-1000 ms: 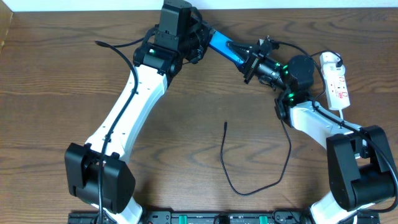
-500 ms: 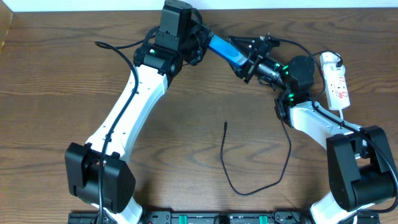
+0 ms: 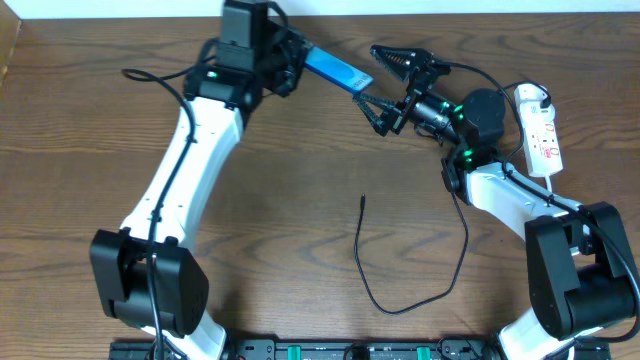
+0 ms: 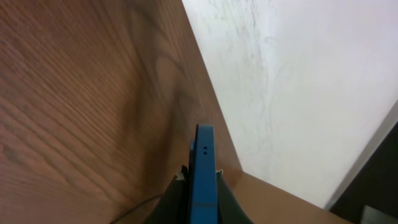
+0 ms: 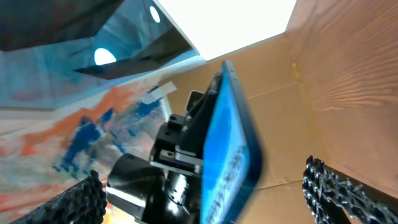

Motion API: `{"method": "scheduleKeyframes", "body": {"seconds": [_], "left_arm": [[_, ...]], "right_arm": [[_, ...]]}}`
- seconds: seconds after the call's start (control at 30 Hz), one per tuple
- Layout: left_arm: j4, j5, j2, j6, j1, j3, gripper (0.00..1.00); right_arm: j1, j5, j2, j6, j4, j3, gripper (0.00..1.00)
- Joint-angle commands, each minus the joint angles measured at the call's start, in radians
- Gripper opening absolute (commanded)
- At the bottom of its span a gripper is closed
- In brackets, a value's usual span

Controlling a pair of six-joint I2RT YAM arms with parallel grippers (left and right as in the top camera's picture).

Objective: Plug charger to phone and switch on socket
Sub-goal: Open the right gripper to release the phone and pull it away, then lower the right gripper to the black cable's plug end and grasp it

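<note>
Next, the robot's right gripper should move down to the plug (image 3: 362,206) of the charger and close there, just behind the plug's metal tip.
The phone (image 3: 336,68), bright blue, is held in the air at the back of the table with my left gripper (image 3: 292,55) shut on one end. In the left wrist view the phone (image 4: 202,168) shows edge-on between the dark fingers (image 4: 177,199). My right gripper (image 3: 371,75) stands wide open around the phone's free end without touching it. In the right wrist view the phone (image 5: 230,149) hangs between the spread fingertips (image 5: 333,186). The charger (image 3: 400,285) lies loose on the table, its plug tip (image 3: 362,200) pointing away. The socket (image 3: 540,130) lies at the right.
The white wall (image 4: 298,81) runs along the table's back edge, close behind both grippers. The right arm's own cable (image 3: 463,230) loops down beside the charger. Both arm bases (image 3: 150,290) stand at the front corners.
The right gripper has opened wide and let go of the phone. The left arm has swung left, drawing the phone back until only its end lies between the right fingers.
</note>
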Motion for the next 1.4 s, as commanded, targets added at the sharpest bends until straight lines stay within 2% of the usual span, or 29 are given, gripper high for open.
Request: {"method": "scheduleKeyframes", "body": {"seconds": [0.0, 0.1, 0.23, 0.27, 0.43, 0.5, 0.6, 0.67, 0.7, 0.8, 0.87, 0.9, 0.97, 1.13, 1.37], "left_arm": [[0.005, 0.205, -0.002, 0.002, 0.082, -0.003, 0.07], [-0.023, 0.338, -0.002, 0.002, 0.161, -0.003, 0.08], [-0.14, 0.451, -0.002, 0.012, 0.256, -0.003, 0.07], [-0.196, 0.497, -0.002, 0.06, 0.295, -0.003, 0.07], [-0.308, 0.565, -0.002, 0.162, 0.359, -0.003, 0.07], [-0.347, 0.565, -0.002, 0.213, 0.373, -0.003, 0.07], [-0.375, 0.565, -0.002, 0.267, 0.375, -0.003, 0.08], [-0.39, 0.564, -0.002, 0.278, 0.375, -0.003, 0.08], [-0.393, 0.564, -0.002, 0.286, 0.375, -0.003, 0.08], [-0.392, 0.564, -0.002, 0.291, 0.375, -0.003, 0.07], [-0.392, 0.565, -0.002, 0.291, 0.375, -0.003, 0.07], [-0.392, 0.565, -0.002, 0.291, 0.375, -0.003, 0.07], [-0.392, 0.565, -0.002, 0.291, 0.375, -0.003, 0.07], [-0.393, 0.565, -0.002, 0.291, 0.375, -0.003, 0.08], [-0.392, 0.565, -0.002, 0.291, 0.375, -0.003, 0.07]], "right_arm": [[0.003, -0.009, -0.01, -0.177, -0.073, 0.02, 0.99], [0.003, -0.034, -0.01, -0.318, -0.182, 0.02, 0.99], [0.002, -0.056, -0.01, -0.533, -0.193, 0.02, 0.99], [0.002, -0.051, -0.01, -0.602, -0.195, 0.02, 0.99], [0.002, -0.009, -0.01, -0.71, -0.199, 0.024, 0.99], [0.002, -0.007, -0.01, -0.74, -0.254, 0.047, 0.99], [0.002, -0.008, -0.01, -0.824, -0.475, 0.134, 0.99], [0.003, 0.012, -0.01, -0.969, -0.786, 0.259, 0.99], [0.003, 0.026, -0.01, -1.005, -0.863, 0.288, 0.99], [0.009, 0.163, -0.01, -1.17, -1.232, 0.439, 0.99], [0.027, 0.354, -0.01, -1.287, -1.518, 0.549, 0.99], [0.037, 0.415, -0.01, -1.323, -1.595, 0.578, 0.99], [0.051, 0.431, -0.01, -1.372, -1.653, 0.604, 0.99], [0.099, 0.458, -0.01, -1.358, -1.697, 0.609, 0.99], [0.232, 0.745, -0.009, -1.342, -1.892, 0.606, 0.99]]}}
